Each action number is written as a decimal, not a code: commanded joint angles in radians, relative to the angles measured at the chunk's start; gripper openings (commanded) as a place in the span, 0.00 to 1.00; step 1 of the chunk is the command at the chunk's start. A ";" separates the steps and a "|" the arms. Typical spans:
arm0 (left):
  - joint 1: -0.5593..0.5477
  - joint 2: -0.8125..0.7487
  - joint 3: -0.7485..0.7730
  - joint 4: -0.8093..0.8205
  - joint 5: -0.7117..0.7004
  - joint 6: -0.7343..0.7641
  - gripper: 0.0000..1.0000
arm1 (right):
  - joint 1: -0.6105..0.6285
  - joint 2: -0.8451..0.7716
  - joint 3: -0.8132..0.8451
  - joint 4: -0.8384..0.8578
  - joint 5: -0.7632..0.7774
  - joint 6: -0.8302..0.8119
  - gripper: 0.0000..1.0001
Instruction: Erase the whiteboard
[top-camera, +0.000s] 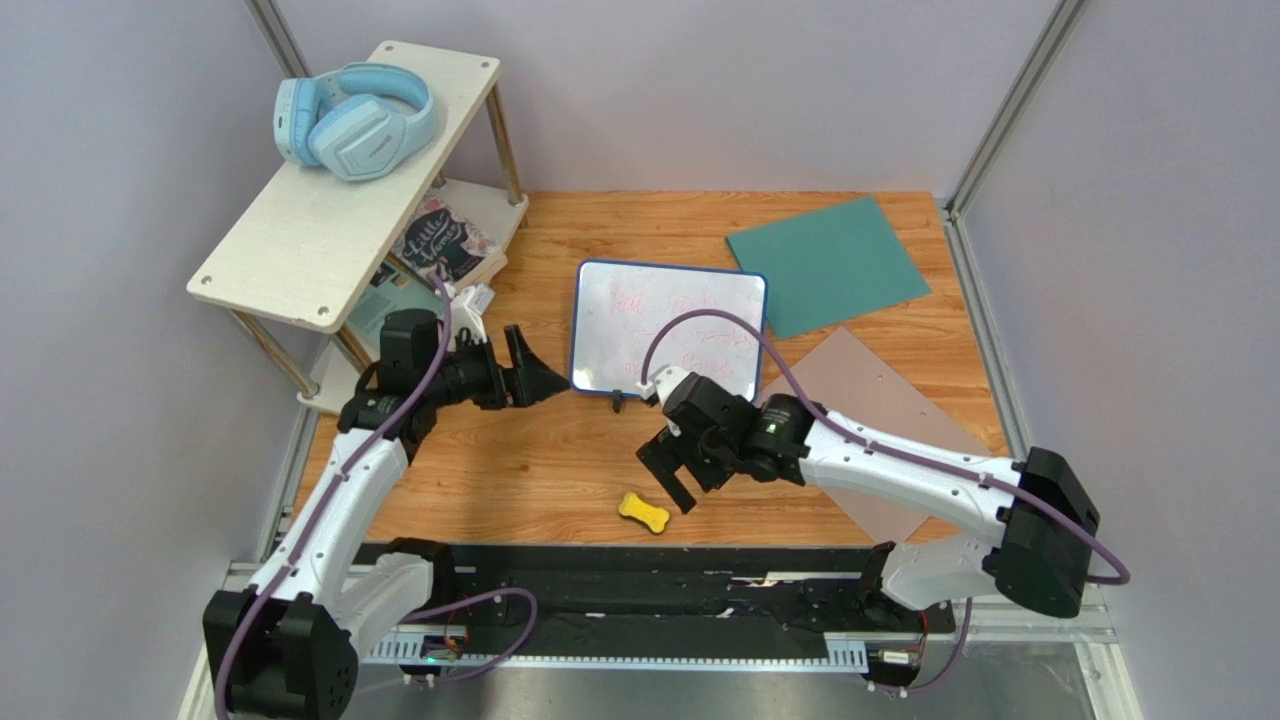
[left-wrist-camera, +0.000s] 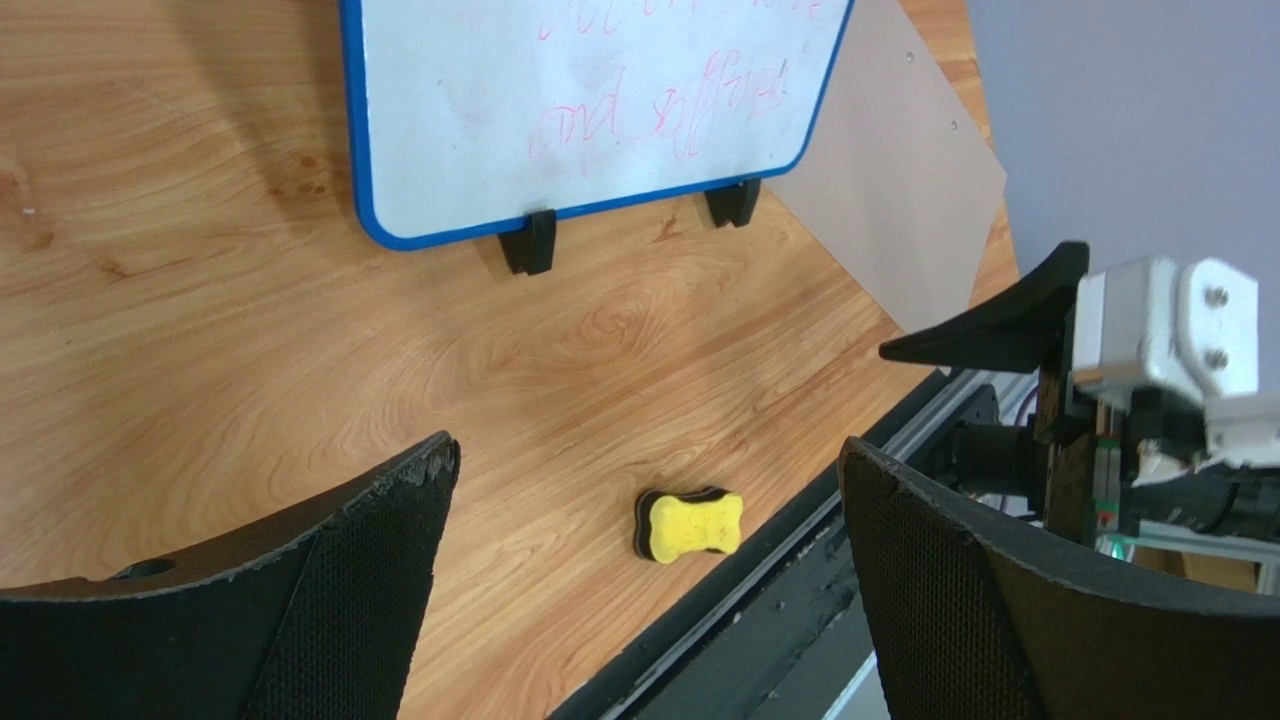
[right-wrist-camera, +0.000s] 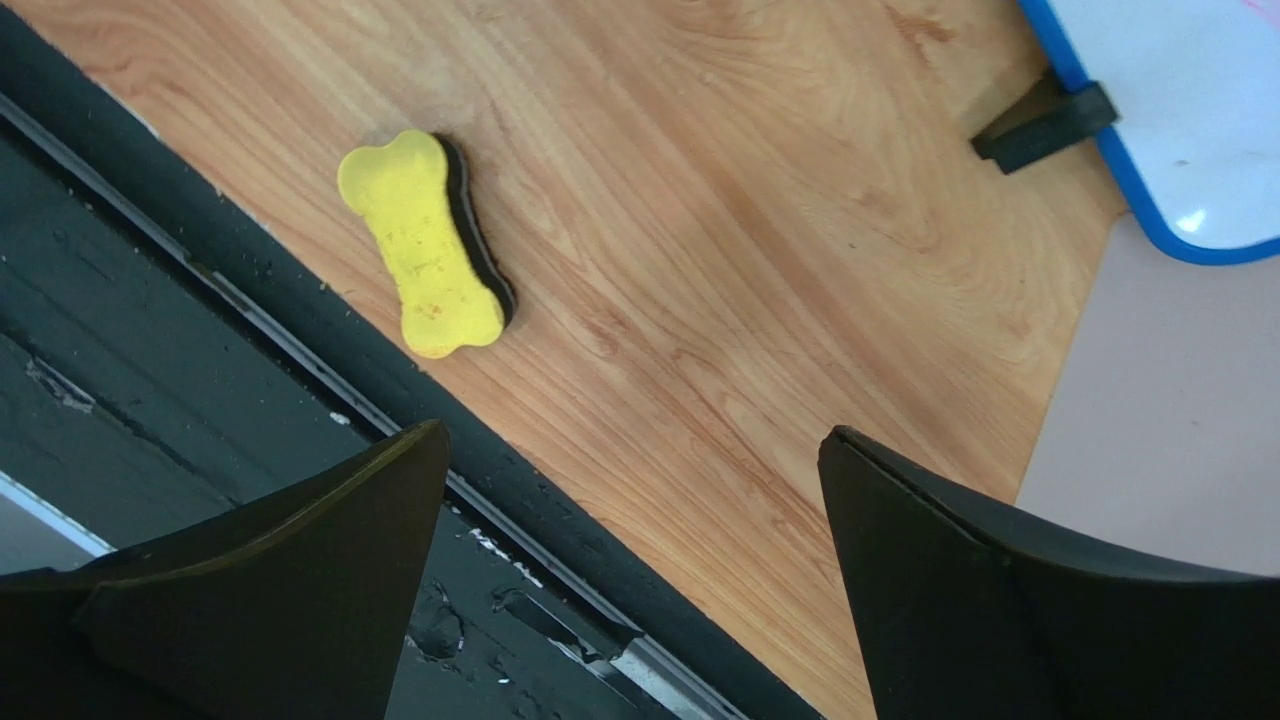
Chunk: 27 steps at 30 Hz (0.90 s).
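Observation:
The robot's right gripper will next move to the yellow eraser's narrow middle (top-camera: 645, 513) (right-wrist-camera: 425, 248) and close there, because the whiteboard still has pink scribbles.
The whiteboard (top-camera: 669, 327), white with a blue frame, black feet and faint pink scribbles, lies in the middle of the wooden table; it also shows in the left wrist view (left-wrist-camera: 601, 105) and in the right wrist view (right-wrist-camera: 1187, 90). A yellow bone-shaped eraser (top-camera: 645, 512) lies near the table's front edge, seen in both wrist views (left-wrist-camera: 691, 525) (right-wrist-camera: 421, 240). My left gripper (top-camera: 538, 368) is open and empty just left of the board's near left corner (left-wrist-camera: 646, 458). My right gripper (top-camera: 672, 477) is open and empty just above and right of the eraser (right-wrist-camera: 631, 438).
A teal sheet (top-camera: 827, 266) lies at the back right and a grey-brown sheet (top-camera: 887, 420) right of the board. A white shelf (top-camera: 346, 180) with blue headphones (top-camera: 353, 123) and books (top-camera: 443, 240) stands at the back left. A black rail (top-camera: 631, 585) runs along the front edge.

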 joint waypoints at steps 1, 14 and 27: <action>0.008 -0.001 0.049 -0.082 -0.033 0.051 0.99 | 0.068 0.058 0.061 0.007 -0.039 -0.072 0.97; 0.008 0.045 0.058 -0.092 0.013 0.091 1.00 | 0.100 0.378 0.292 -0.121 -0.285 -0.204 0.82; 0.008 -0.013 0.097 -0.161 -0.164 0.032 0.98 | 0.113 0.561 0.375 -0.197 -0.291 -0.239 0.63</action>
